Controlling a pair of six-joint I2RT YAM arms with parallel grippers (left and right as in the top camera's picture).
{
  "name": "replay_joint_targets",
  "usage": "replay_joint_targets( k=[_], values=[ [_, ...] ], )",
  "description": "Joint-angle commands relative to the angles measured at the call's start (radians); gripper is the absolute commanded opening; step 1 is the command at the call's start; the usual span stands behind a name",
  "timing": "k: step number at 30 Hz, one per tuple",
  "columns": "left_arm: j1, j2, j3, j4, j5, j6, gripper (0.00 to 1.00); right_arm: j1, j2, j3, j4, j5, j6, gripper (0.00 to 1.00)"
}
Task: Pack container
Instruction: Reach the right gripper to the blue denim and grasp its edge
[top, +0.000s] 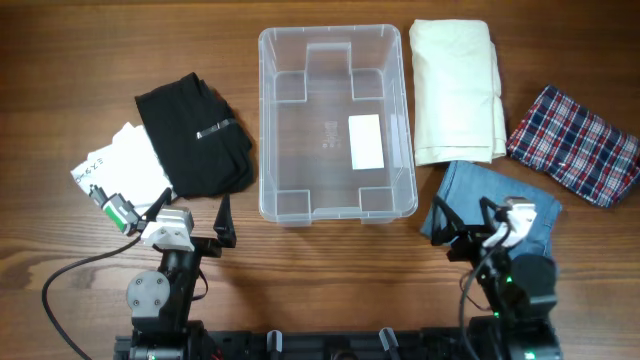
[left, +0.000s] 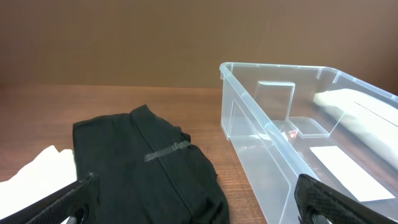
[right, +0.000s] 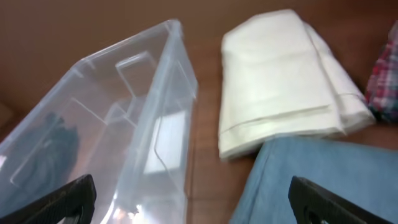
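I should next move my right gripper to the blue cloth's outer edge (top: 553, 231), the one farthest from the clear plastic container, and close it on the middle of that edge.
The clear plastic container (top: 280, 120) sits empty at the table's middle, a white label on its bottom; it also shows in the left wrist view (left: 249, 124) and the right wrist view (right: 143, 81). A folded black garment (top: 192, 135) lies left of it, also in the left wrist view (left: 149, 168). A folded cream cloth (top: 457, 90) lies right of it. A folded blue cloth (top: 490, 195) lies at front right. My left gripper (top: 200, 222) is open and empty, just before the black garment. My right gripper (top: 462, 228) is open and empty over the blue cloth's near edge (right: 311, 180).
A plaid red-and-blue cloth (top: 575, 145) lies at the far right. A white folded cloth with a tag (top: 120, 165) lies at the far left, partly under the black garment. A black cable (top: 70, 275) runs over the table at front left.
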Motion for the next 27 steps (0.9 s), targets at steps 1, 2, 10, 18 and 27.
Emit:
replay_joint_targets(
  k=[1,2,10,18,27],
  values=[
    [0.006,-0.005,-0.007,0.000,0.012,0.008,1.00,0.001,0.140,0.301,-0.149,0.093,-0.026,1.00],
    [0.006,-0.005,-0.007,0.000,0.012,0.008,1.00,0.001,0.193,0.377,-0.222,0.119,-0.051,1.00],
    [0.006,-0.005,-0.007,0.000,0.012,0.008,1.00,0.001,0.687,0.796,-0.620,0.121,-0.173,1.00],
    [0.006,-0.005,-0.007,0.000,0.012,0.008,1.00,-0.002,0.920,0.796,-0.637,0.040,-0.121,1.00],
    [0.006,-0.005,-0.007,0.000,0.012,0.008,1.00,-0.410,1.033,0.796,-0.725,0.086,-0.015,1.00]
  ],
)
